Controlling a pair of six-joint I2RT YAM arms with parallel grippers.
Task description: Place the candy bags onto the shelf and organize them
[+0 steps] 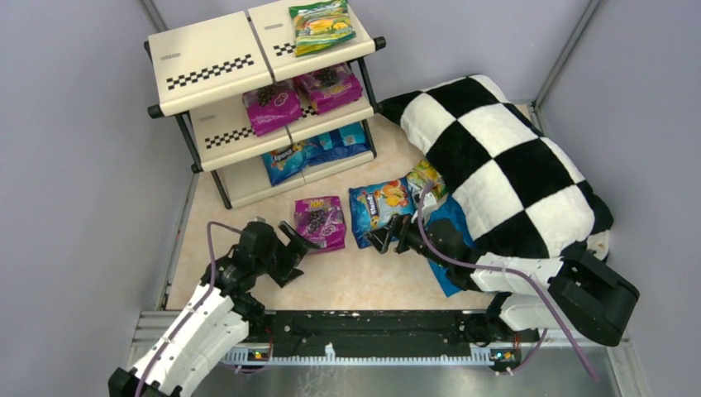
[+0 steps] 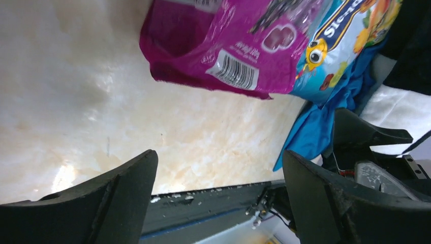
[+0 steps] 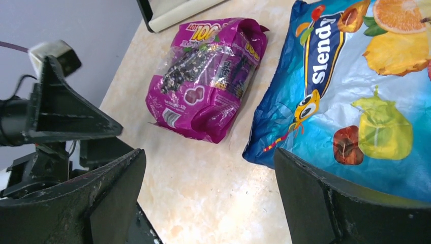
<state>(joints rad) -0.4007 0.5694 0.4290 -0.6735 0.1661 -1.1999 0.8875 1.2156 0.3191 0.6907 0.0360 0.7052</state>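
Note:
Next, I turn my left gripper and take the bag's barcode end [image 2: 234, 70] before lifting, because the magenta bag lies at a slant beyond my left gripper's open fingers.
On the tabletop a magenta-purple candy bag [image 1: 321, 222] [image 2: 228, 46] [image 3: 208, 76] lies flat beside a blue candy bag [image 1: 380, 208] [image 3: 356, 91] [image 2: 345, 40]. A green-yellow bag [image 1: 426, 180] pokes out from under the pillow. My left gripper [image 1: 296, 256] [image 2: 218, 188] is open and empty, just near-left of the magenta bag. My right gripper [image 1: 390, 240] [image 3: 208, 193] is open and empty at the blue bag's near edge. The shelf [image 1: 207, 58] holds a green bag [image 1: 321, 25] on top, two magenta bags [image 1: 273, 106] in the middle and blue bags [image 1: 314, 150] at the bottom.
A large black-and-white checkered pillow [image 1: 504, 157] fills the right side, over a plain blue cloth [image 1: 450, 240] [image 2: 315, 132]. Grey walls close in on the left, back and right. The black base rail [image 1: 372, 331] runs along the near edge.

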